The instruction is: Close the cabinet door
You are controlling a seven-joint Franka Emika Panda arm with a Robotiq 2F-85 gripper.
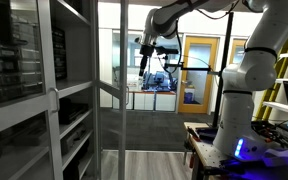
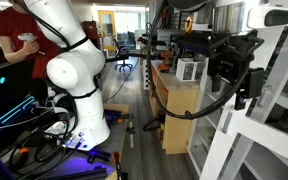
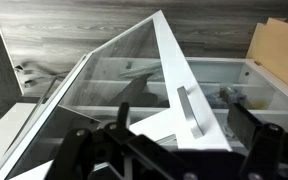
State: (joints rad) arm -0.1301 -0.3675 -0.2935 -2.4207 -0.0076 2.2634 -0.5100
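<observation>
The robot's gripper should close on the small bar handle (image 1: 126,83) (image 3: 193,125) of the cabinet door, next to the cross rail at middle height.
The cabinet door (image 1: 110,92) is a clear-glass panel in a pale grey frame with a mid-height cross rail, and it stands swung open from the cabinet. In the wrist view its frame (image 3: 169,70) runs diagonally, with the small bar handle (image 3: 189,112) on it. My gripper (image 3: 182,120) is open, with one dark finger on each side of the handle and frame, close to them. I cannot tell if they touch. In both exterior views the gripper (image 1: 147,50) (image 2: 239,85) is held high at the door's edge (image 2: 246,135).
The cabinet's other glass door (image 1: 54,100) is shut over shelves of dark boxes. An orange wood-framed room door (image 1: 197,70) stands behind. A wooden bench (image 2: 179,110), floor cables (image 2: 44,130) and a person in red (image 2: 24,40) are near the robot base (image 2: 79,75).
</observation>
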